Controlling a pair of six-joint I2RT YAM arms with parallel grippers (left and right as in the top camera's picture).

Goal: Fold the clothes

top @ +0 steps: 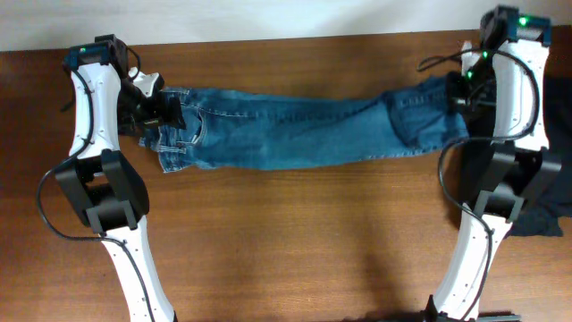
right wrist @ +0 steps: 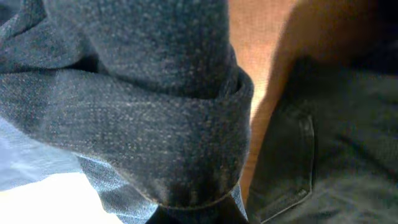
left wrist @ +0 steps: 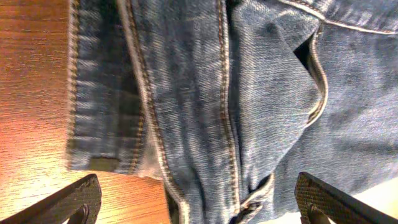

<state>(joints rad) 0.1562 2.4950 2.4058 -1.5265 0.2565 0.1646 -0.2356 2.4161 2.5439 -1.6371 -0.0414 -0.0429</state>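
The robot's right gripper needs to release the bunched edge of cloth on the middle of the blue jeans (top: 325,106), near the far edge of the jeans.
The blue jeans (top: 304,130) lie stretched left to right across the wooden table (top: 295,233). My left gripper (top: 172,114) hovers over their left end. In the left wrist view it (left wrist: 199,208) stands open, its dark fingers (left wrist: 71,202) wide apart with seamed denim (left wrist: 205,106) and a pocket opening between them. My right gripper (top: 458,94) is at the jeans' right end. In the right wrist view a bunched roll of denim (right wrist: 149,130) covers its jaws (right wrist: 199,216), which are shut on the fabric. A black garment (top: 543,220) lies at the table's right edge.
Both arm bases stand near the front of the table, the left arm (top: 107,206) and the right arm (top: 500,192). A shadowed stitched pocket (right wrist: 292,162) of cloth lies beside the right gripper. Bare wood (left wrist: 31,93) shows left of the denim.
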